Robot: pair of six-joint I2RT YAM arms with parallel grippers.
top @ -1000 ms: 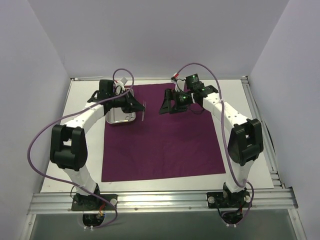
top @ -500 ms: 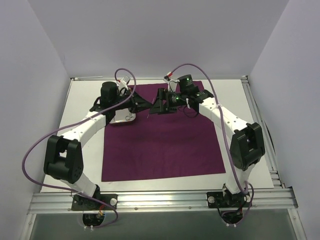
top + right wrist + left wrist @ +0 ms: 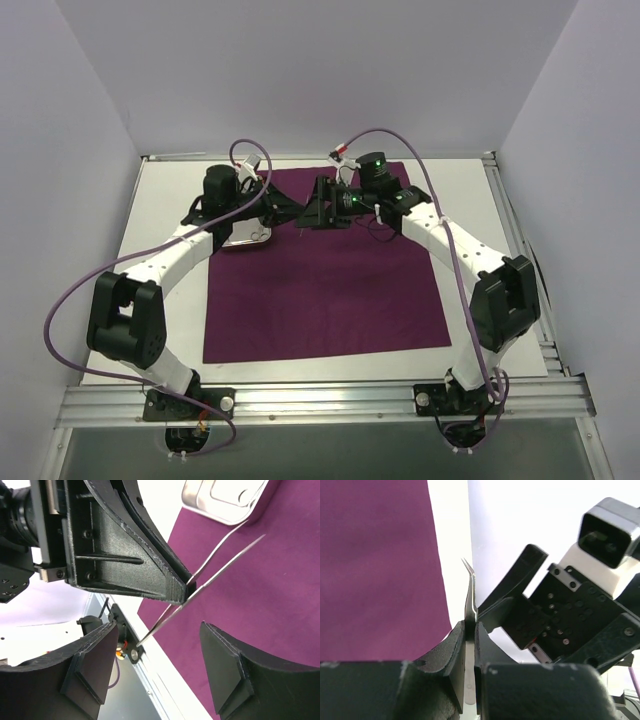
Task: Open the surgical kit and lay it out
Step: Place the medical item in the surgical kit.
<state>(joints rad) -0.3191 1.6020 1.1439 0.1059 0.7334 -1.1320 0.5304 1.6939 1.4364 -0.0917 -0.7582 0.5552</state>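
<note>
The tweezers are held around their middle by my left gripper, so next my right gripper takes them near their joined end [image 3: 150, 634] before my left gripper changes its hold.
The dark purple cloth [image 3: 330, 280] lies spread flat on the table. The steel tray [image 3: 247, 236] sits at the cloth's far left corner, partly under my left arm; it also shows in the right wrist view [image 3: 225, 500]. My left gripper [image 3: 288, 212] is shut on the slim tweezers [image 3: 469, 592] and holds them above the cloth. My right gripper [image 3: 318, 211] is open and faces it. In the right wrist view the tweezers [image 3: 220, 572] pass between the right gripper's [image 3: 165, 655] spread fingers without touching them. The scissors are in the tray.
White table surface [image 3: 170, 200] borders the cloth on the left and far side. White walls enclose the table on three sides. An aluminium rail [image 3: 320, 400] runs along the near edge.
My left gripper has carried the tweezers right from over the tray. My right gripper has moved left to meet it; the two now stand tip to tip.
</note>
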